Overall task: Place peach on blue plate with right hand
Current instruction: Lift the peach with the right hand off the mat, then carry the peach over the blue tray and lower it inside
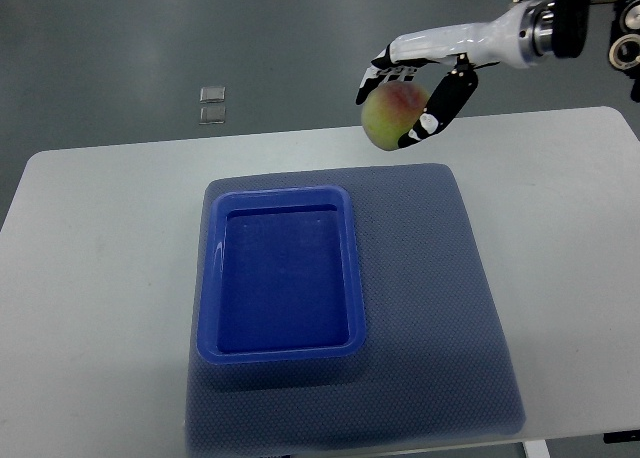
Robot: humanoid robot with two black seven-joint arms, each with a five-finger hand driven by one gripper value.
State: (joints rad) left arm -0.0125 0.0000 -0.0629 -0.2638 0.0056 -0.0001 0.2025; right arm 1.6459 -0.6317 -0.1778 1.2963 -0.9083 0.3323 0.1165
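My right gripper will let go of the peach inside the blue plate point(289, 247), between the plate's middle and its far rim.
My right hand point(400, 103) comes in from the upper right and is shut on a yellow-green peach with a red blush point(390, 114). It holds the peach in the air over the table's far edge, up and to the right of the blue plate. The blue plate point(212, 278) is a rectangular tray with a raised rim, lying empty on a blue-grey mat point(440, 298). My left arm is not in view.
The mat lies on a white table point(100, 278). Two small clear squares point(211, 103) lie on the grey floor beyond the table's far edge.
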